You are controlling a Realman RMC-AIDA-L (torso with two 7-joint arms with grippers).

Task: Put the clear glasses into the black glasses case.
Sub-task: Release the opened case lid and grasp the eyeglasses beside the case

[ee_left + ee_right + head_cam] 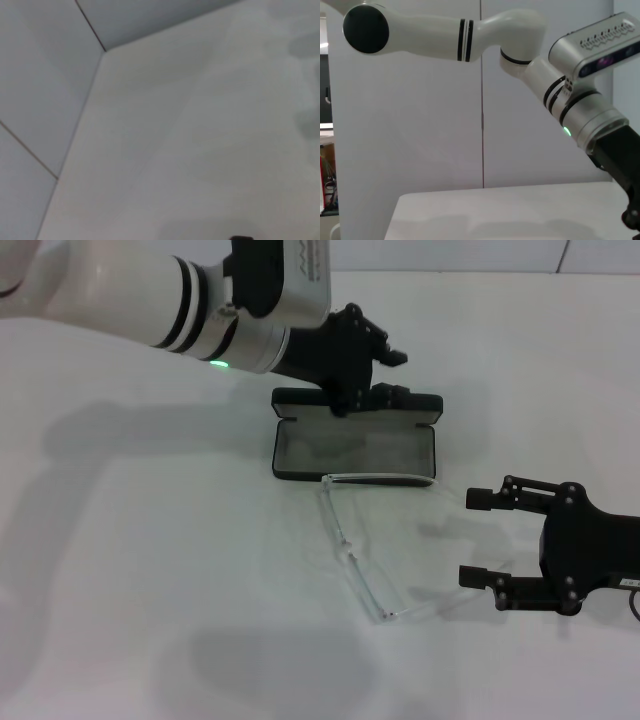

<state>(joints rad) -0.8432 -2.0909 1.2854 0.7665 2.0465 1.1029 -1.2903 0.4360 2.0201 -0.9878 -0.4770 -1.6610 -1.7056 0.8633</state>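
Observation:
The clear glasses have their arms with a gap between them. Next, I move my right gripper between those arms and close it on the bridge [346, 544] between the glasses' lenses.
The black glasses case [355, 448] lies open in the middle of the table in the head view, grey lining up, its lid [358, 406] standing at the far side. My left gripper [366, 378] is at the lid's top edge, touching or just above it. The clear glasses [345, 540] lie unfolded on the table just in front of the case, one thin arm along the case's front rim. To the right of the glasses my right gripper [478, 537] rests low over the table, open and empty, pointing toward them.
White table [150, 570] all around. The left wrist view shows only the bare tabletop [210, 150] and a wall corner. In the right wrist view the left arm [570, 105] stands before a white wall.

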